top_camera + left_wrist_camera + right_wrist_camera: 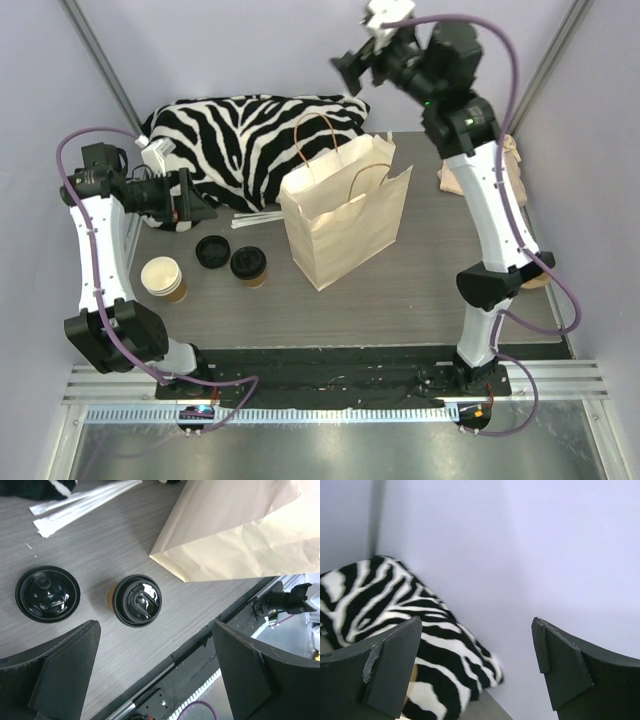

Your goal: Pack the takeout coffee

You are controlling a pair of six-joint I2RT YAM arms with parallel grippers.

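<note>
Next, my right gripper closes on the rear rim (346, 147) of the paper bag, beside the end of the rear handle that is farther from the takeout coffee.
The takeout coffee (249, 266) is a small brown kraft cup with a black lid on it. It stands on the table left of the paper bag (345, 215). In the left wrist view the cup (136, 600) sits ahead of the fingers, with the bag (235, 530) beyond it. My left gripper (195, 205) is open and empty, held above the table to the rear left of the cup. In its own view (157, 672) the jaws stand wide apart. My right gripper (352, 68) is open and empty, raised high behind the bag; its own view (477, 665) faces the wall.
A loose flat black lid (213, 251) (47, 593) lies left of the cup. A brown cup with a white top (163, 278) stands further left. A zebra-striped cloth (250, 135) (395, 615) lies at the rear. Wrapped straws (80, 502) and a beige cloth bag (515, 165) lie on the table.
</note>
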